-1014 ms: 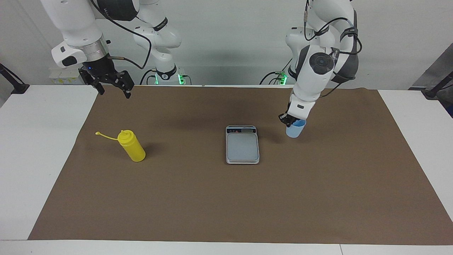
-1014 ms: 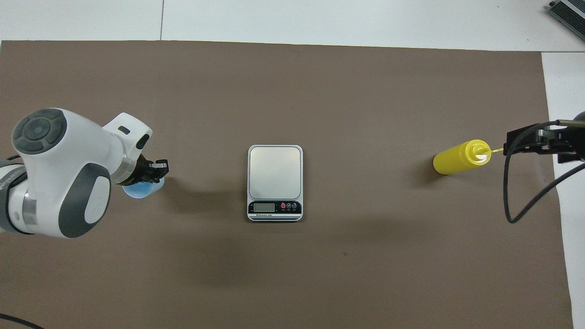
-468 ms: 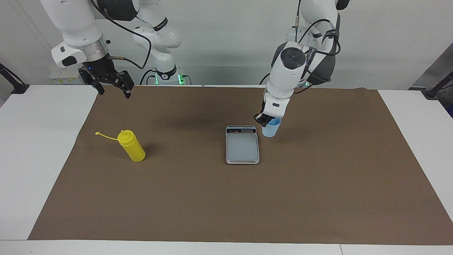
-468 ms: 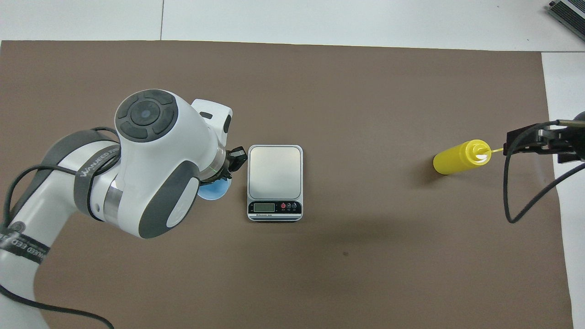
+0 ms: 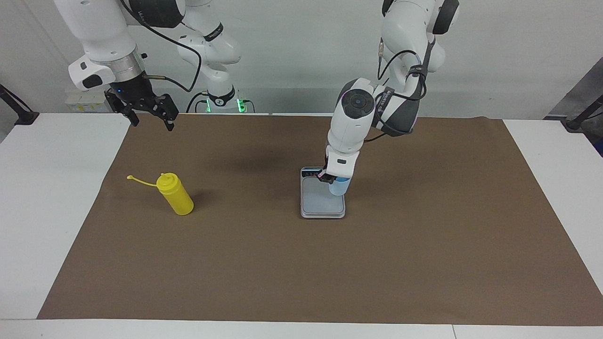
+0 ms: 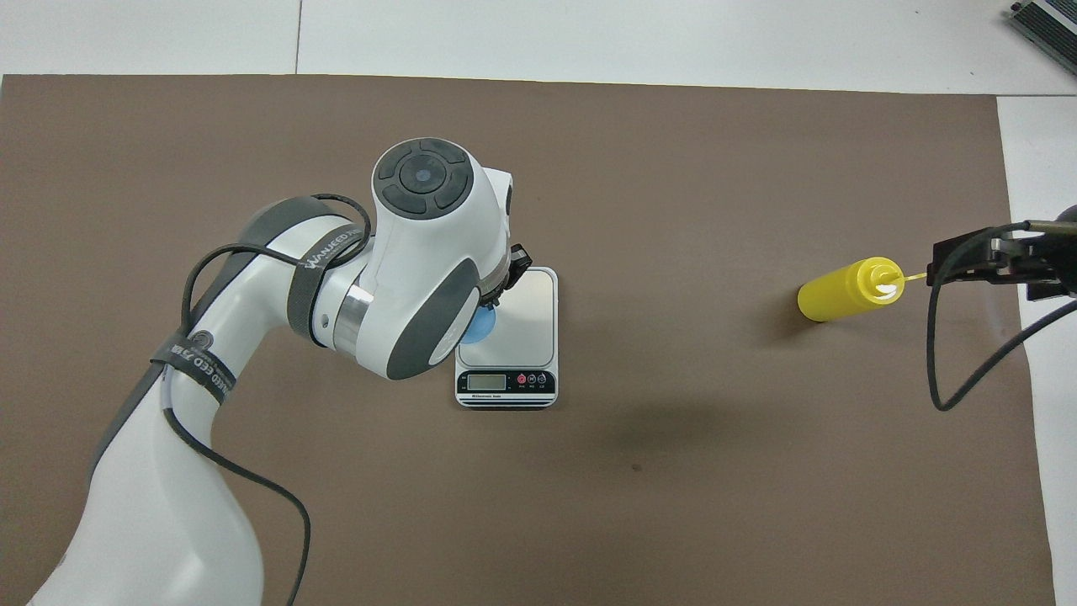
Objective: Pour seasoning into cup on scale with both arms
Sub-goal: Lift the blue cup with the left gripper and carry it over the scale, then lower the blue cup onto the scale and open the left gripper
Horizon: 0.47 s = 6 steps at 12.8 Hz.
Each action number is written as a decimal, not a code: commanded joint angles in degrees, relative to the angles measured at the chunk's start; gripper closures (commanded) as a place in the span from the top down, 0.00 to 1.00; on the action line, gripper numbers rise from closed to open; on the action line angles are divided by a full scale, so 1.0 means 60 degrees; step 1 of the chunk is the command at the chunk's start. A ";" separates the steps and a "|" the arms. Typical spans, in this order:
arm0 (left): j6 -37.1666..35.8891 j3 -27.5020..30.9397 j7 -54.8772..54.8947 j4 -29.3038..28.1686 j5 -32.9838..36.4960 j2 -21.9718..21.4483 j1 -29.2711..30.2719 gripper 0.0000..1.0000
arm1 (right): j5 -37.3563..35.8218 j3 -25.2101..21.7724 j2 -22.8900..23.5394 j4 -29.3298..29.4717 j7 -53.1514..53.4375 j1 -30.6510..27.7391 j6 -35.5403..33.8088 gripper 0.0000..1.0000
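Note:
My left gripper will release the light blue cup, now held upright over the scale, on the scale's plate (image 6: 492, 305), toward the plate's edge opposite the display strip.
My left gripper (image 5: 331, 179) is shut on the rim of the light blue cup (image 5: 339, 187) and holds it upright over the scale (image 5: 322, 209), at the plate's edge toward the left arm's end. I cannot tell whether the cup's base touches the plate. From overhead the left arm hides most of the cup (image 6: 480, 330), while the scale's (image 6: 526, 299) display strip shows on the edge nearer the robots. The yellow seasoning bottle (image 5: 175, 194) (image 6: 844, 290) stands on the mat toward the right arm's end, cap strap sticking out. My right gripper (image 5: 150, 115) (image 6: 997, 257) waits open in the air over the mat's edge beside the bottle.
A brown mat (image 5: 301, 273) covers most of the white table (image 5: 52, 212). Black clamp arms stand at both ends of the table (image 5: 19, 110) (image 5: 584, 115). A dark device sits at the table's corner (image 6: 1047, 23).
My left arm has carried the cup from the mat toward the middle, and it is now over the scale's plate. The right arm and the bottle have not moved.

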 commanded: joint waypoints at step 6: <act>0.0396 0.0102 -0.0274 0.0477 -0.0674 0.0554 -0.0131 0.00 | 0.0139 0.0061 -0.0141 -0.0141 0.0099 -0.0113 0.0005 1.00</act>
